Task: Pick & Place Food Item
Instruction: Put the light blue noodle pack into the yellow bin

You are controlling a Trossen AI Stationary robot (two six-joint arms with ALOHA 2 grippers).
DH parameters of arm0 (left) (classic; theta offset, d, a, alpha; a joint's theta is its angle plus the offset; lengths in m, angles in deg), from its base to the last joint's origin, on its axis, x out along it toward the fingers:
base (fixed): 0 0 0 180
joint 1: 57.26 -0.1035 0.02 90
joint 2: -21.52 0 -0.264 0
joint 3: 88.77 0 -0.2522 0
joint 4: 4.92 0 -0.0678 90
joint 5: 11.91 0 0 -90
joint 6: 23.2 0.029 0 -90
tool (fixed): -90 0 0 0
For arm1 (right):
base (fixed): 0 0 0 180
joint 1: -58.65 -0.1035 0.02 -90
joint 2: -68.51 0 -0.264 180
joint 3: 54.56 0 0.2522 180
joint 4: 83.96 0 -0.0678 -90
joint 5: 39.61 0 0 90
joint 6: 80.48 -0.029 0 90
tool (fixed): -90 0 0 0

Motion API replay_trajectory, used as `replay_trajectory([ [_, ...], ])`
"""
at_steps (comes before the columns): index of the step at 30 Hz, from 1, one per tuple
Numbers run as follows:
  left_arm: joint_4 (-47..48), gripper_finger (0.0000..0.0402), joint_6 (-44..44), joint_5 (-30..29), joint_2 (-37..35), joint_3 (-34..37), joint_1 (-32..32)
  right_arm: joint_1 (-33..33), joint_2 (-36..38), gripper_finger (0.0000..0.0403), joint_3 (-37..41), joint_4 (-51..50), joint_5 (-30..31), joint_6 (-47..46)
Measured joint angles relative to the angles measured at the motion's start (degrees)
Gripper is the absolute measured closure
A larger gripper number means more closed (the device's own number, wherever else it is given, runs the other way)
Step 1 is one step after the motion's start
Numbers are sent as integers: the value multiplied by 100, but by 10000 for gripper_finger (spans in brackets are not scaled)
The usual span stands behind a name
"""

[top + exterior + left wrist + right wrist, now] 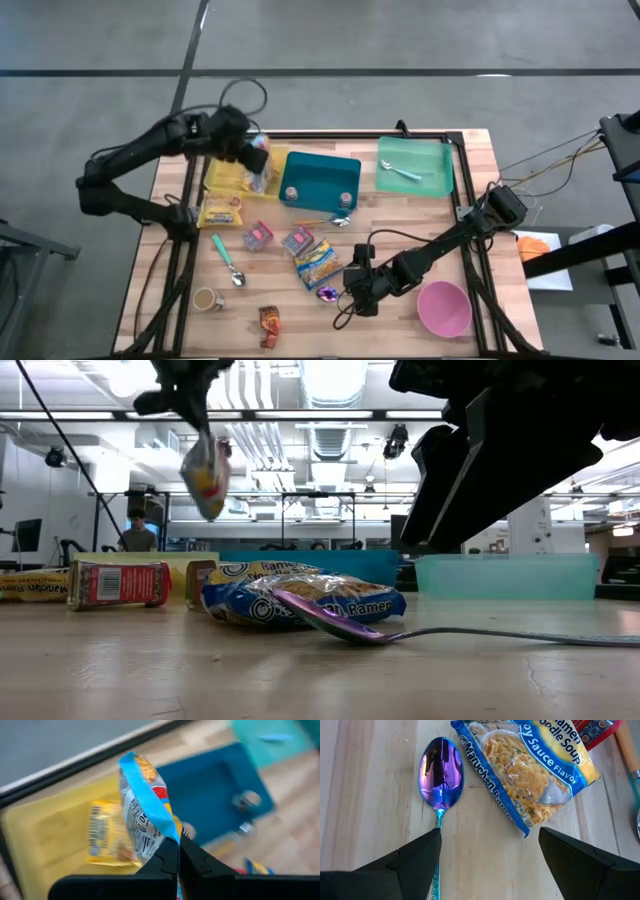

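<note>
Next, I release the ramen packet from my left gripper in the yellow tray [233,174] [59,846] next to the yellow packet, away from the dark blue tray.
My left gripper [252,152] is shut on a ramen packet [145,815] with a blue sealed edge. It holds the packet in the air over the yellow tray [222,178], where a yellow packet [105,837] lies flat. In the low view the held packet [205,475] hangs high above the table. My right gripper [490,850] stands open near the table's front. It hovers just above the wood, between a purple spoon [440,770] and a second ramen packet [530,770], and touches neither. My left gripper pinches the packet's blue sealed edge [167,827] between its two fingers, which slant down from above. The packet is lifted clear of the tray and hangs below the fingers [195,415], tilted.
A dark blue tray [320,180] and a green tray [415,165] holding a spoon stand at the far side. Two red packets [258,236], a teal spoon [228,262], a cup [207,298], a snack wrapper [268,325] and a pink bowl [443,307] lie about the table.
</note>
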Motion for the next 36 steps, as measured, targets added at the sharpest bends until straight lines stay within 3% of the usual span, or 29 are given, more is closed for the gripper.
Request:
replay_trajectory([
  [6, 16, 401, 306, -10, 384, 1, -908, 0, 0, 72, 0, 7, -4, 210],
  [19, 671, 401, 1130, -1160, 1517, -8, -1797, 17, 0, 72, 0, 6, -11, 454],
  [28, 1389, 401, 1163, -1669, 1603, -32, -1966, 182, 0, 72, 16, -66, -16, 743],
  [36, 1361, 401, 1093, -1765, 1664, 207, -1961, 374, 0, 72, 114, -70, -61, 895],
])
